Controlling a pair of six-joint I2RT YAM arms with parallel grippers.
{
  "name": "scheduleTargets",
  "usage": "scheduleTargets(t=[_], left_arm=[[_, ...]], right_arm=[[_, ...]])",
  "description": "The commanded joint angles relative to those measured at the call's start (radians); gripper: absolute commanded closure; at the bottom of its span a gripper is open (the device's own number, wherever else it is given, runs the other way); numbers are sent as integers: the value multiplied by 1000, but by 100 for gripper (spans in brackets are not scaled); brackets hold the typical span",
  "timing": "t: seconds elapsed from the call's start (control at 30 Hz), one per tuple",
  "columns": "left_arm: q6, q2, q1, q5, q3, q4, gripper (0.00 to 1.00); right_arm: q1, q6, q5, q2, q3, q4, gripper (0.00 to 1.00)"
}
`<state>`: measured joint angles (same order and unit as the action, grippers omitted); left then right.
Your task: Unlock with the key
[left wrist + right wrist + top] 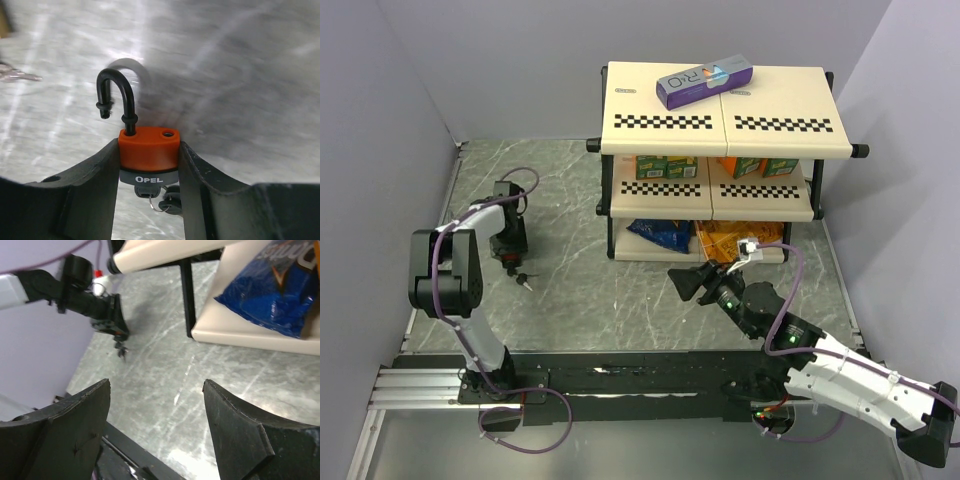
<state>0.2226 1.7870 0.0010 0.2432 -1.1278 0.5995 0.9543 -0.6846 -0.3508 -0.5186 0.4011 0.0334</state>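
Observation:
The orange-and-black padlock will go down on the marble table (499, 228) (69, 26) close beside the golden metal block, placed by my left gripper.
My left gripper (148, 148) is shut on the orange-and-black padlock (148, 152), one finger on each side of its body. The black shackle (117, 95) stands raised, its free end out of its hole in the body. A key (147, 193) sits in the padlock's underside, and a wire ring on it carries a second black-headed key (173, 203). From above, the left gripper (508, 256) hangs at the left of the table with the keys (525, 280) dangling below it. My right gripper (156, 386) is open and holds nothing, far off at mid-table (688, 283).
A three-tier cream shelf (720, 125) stands at the back with a purple box (704, 82) on top, cartons on its middle tier and snack bags (272, 287) underneath. Some silver metal (19, 76) lies on the table left of the padlock. Grey walls close in on both sides.

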Motion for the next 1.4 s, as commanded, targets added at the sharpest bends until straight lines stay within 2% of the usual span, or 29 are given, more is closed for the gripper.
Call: scheduleTargets(t=[0.0, 0.17, 0.37, 0.87, 1.37], left_arm=[[-51, 18, 73, 62, -32, -12, 99], [-92, 37, 143, 19, -81, -27, 99], [-118, 55, 157, -47, -148, -30, 99], [-120, 204, 192, -154, -317, -21, 99], [-109, 308, 191, -179, -420, -17, 98]], right_arm=[[-8, 37, -27, -14, 77, -62, 19], [-6, 59, -59, -43, 146, -170, 19], [-6, 51, -108, -54, 196, -276, 19], [-8, 17, -131, -66, 236, -325, 19], [-8, -7, -154, -12, 202, -354, 19]])
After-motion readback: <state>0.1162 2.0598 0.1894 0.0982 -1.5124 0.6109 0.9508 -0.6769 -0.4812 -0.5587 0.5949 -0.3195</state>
